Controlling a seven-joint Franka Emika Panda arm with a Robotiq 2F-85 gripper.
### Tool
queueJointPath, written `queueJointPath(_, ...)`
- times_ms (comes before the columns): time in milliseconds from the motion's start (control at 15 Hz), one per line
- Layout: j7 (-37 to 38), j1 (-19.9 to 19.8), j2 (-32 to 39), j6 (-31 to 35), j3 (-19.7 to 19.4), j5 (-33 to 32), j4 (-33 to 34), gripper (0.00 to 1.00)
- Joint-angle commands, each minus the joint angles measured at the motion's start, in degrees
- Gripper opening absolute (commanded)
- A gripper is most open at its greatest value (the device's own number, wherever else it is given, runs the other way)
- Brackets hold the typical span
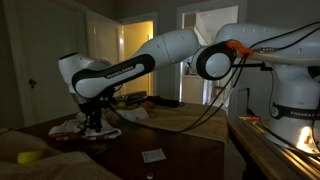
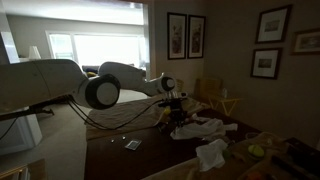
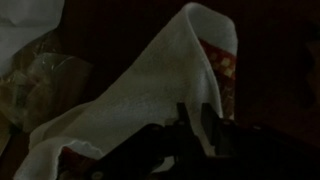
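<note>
My gripper needs to shift toward the red pattern and grip that folded edge (image 3: 214, 78) before lifting, because its part-open fingers are both over the white cloth just inside its folded edge.
My gripper (image 3: 197, 125) points down at a dark wooden table (image 1: 180, 150), among a heap of cloths. In the wrist view a white cloth (image 3: 150, 90) rises as a fold behind the two dark fingers, which stand part open with nothing pinched between them. The cloth's red patterned border shows where it folds over. In both exterior views the gripper (image 1: 93, 120) (image 2: 178, 110) is low over the cloth heap (image 1: 80, 128) (image 2: 200, 128).
A small white card (image 1: 153, 155) (image 2: 132, 145) lies on the table nearer the edge. A yellow object (image 1: 28, 157) sits on a surface in front. Another white cloth (image 2: 212, 152) lies apart. A wooden chair (image 2: 222, 100) stands behind the table. The room is dim.
</note>
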Motion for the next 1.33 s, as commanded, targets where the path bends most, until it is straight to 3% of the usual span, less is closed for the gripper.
queueJointPath(0,-1.4,0.32,0.39,0.49,-0.03,-1.42,0.91,0.33)
queueJointPath(67,-1.39,0.41,0.32,0.48,-0.08,-1.48,0.94,0.43)
queueJointPath(267,-1.34,0.82,-0.23,0.96,-0.37,-1.89,0.73,0.56)
queueJointPath(400,-1.56,1.02,-0.52,1.7,-0.34,-2.04,0.22,0.59)
queueJointPath(800,-2.56,1.19,-0.24,2.42,-0.07,-1.92,-0.1,0.41)
queueJointPath(1267,-4.04,1.63,0.03,2.34,-0.18,-2.23,1.06,0.48)
